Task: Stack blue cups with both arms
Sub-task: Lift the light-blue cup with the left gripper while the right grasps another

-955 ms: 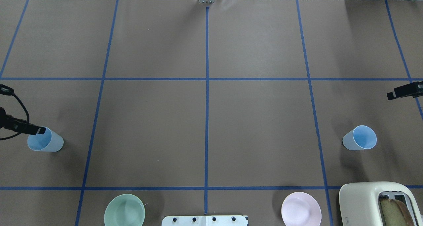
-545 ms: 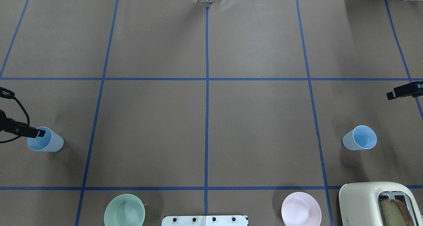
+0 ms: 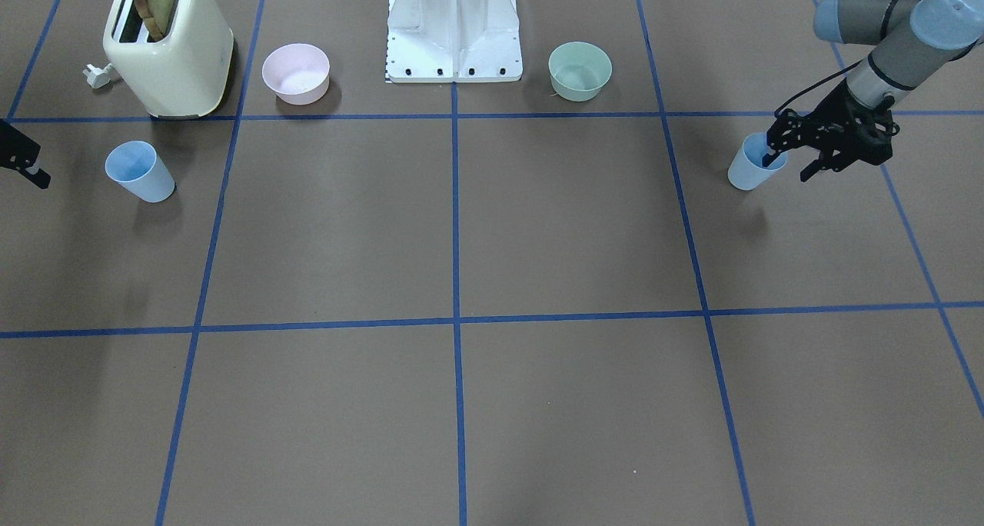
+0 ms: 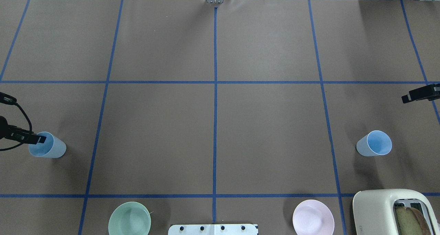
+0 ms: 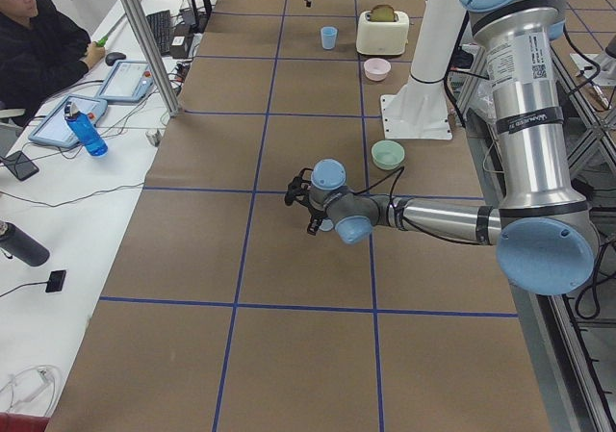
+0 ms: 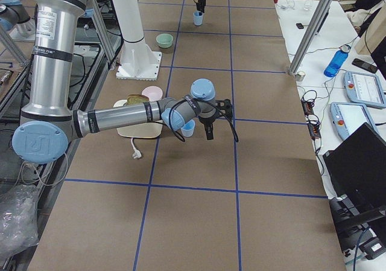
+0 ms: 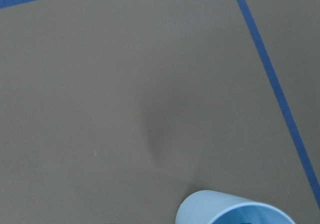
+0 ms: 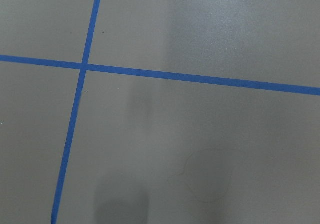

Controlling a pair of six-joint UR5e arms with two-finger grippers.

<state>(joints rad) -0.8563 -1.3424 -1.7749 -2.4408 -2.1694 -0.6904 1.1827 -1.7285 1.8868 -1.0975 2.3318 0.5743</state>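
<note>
My right gripper should grab the blue cup beside the cream toaster at the cup's rim [image 3: 111,174], on the side nearest that gripper.
One blue cup [image 4: 51,147] stands upright at the table's left side; it also shows in the front view [image 3: 749,171] and at the bottom of the left wrist view [image 7: 225,209]. My left gripper [image 3: 789,167] is open and straddles its rim, with one finger [image 4: 37,138] inside and the other outside. The second blue cup [image 4: 374,144] stands upright at the right side, free, also in the front view [image 3: 138,171]. My right gripper [image 3: 24,164] hangs over the table beyond that cup, apart from it. It is wide open.
A green bowl [image 4: 129,218] and a pink bowl [image 4: 313,217] sit either side of the white pedestal [image 3: 453,26]. A cream toaster [image 4: 385,207] holding bread stands close to the right cup. Blue tape lines grid the brown table.
My left gripper's finger has sunk a little lower into the left cup and drawn slightly left. The right gripper and both cups have stayed put.
</note>
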